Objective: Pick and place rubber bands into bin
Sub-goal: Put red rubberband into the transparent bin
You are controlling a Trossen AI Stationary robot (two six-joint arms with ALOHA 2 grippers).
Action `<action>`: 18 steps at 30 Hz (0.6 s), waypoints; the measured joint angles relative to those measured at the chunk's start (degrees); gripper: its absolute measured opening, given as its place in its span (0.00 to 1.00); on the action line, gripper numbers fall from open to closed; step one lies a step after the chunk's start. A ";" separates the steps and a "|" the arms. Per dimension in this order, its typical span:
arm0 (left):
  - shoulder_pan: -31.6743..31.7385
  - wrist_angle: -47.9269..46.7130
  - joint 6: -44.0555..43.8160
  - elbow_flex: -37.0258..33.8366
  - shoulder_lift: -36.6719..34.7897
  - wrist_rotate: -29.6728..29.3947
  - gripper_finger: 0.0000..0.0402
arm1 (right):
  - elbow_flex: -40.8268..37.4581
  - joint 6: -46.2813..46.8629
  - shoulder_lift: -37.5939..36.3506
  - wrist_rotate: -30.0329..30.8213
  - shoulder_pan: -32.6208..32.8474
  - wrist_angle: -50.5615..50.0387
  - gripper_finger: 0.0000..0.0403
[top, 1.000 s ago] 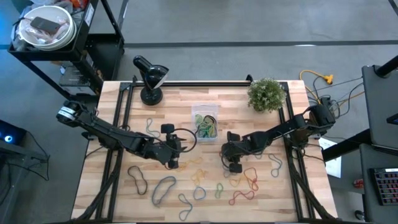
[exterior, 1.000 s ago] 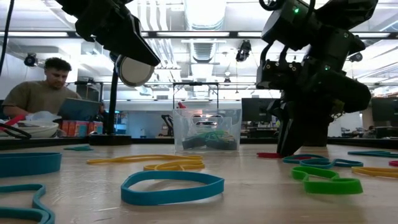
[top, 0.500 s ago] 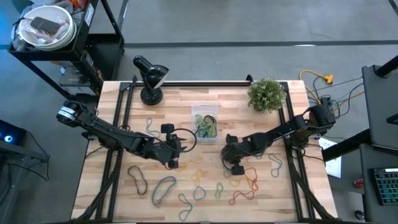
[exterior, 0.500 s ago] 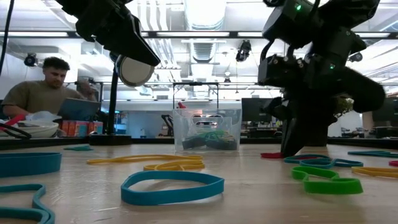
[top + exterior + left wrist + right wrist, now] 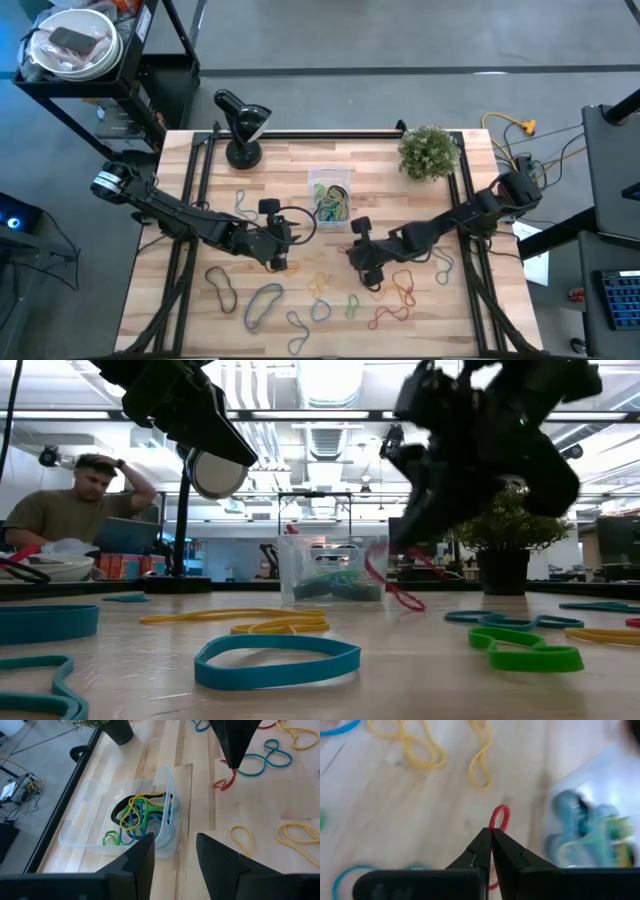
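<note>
Next, my right gripper lets go of the red rubber band on top of the heaped rubber bands in the clear bin [image 5: 327,205] [image 5: 595,837].
The clear bin [image 5: 330,198] [image 5: 125,820] stands at the table's middle and holds yellow, green and blue rubber bands. My right gripper [image 5: 365,264] [image 5: 490,834] is just near and right of the bin, shut on a red rubber band [image 5: 499,816] [image 5: 392,582]. My left gripper [image 5: 281,255] [image 5: 175,852] hovers open to the near left of the bin, with nothing between its fingers. Several loose rubber bands [image 5: 330,295] lie flat on the wood along the near half of the table. My right gripper pinches the red band [image 5: 224,782] between its two fingertips [image 5: 482,845], coming slanting down from the table's right side. One small loop of the band [image 5: 500,812] sticks out past the tips and the rest hangs below them [image 5: 405,600]. Whether its lower end touches the wood I cannot tell.
A black desk lamp [image 5: 240,125] stands at the far left and a potted plant [image 5: 430,150] at the far right. Blue [image 5: 275,660], yellow [image 5: 270,622] and green [image 5: 525,650] bands lie near the front edge. A person [image 5: 70,505] sits beyond the table.
My right gripper has shut on the red band, then risen and moved toward the table's left, nearer the bin, rolling its wrist as it went. The red band has come up off the wood with it and now hangs from the fingertips.
</note>
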 joint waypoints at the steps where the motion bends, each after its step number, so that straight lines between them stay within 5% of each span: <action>1: -0.01 0.01 0.00 0.00 0.00 -0.02 0.32 | 0.48 -0.72 -0.06 1.62 0.36 -0.06 0.02; 18: -0.02 -0.04 0.02 -0.02 0.00 0.00 0.32 | 6.24 -14.68 -0.06 31.07 1.98 -0.34 0.02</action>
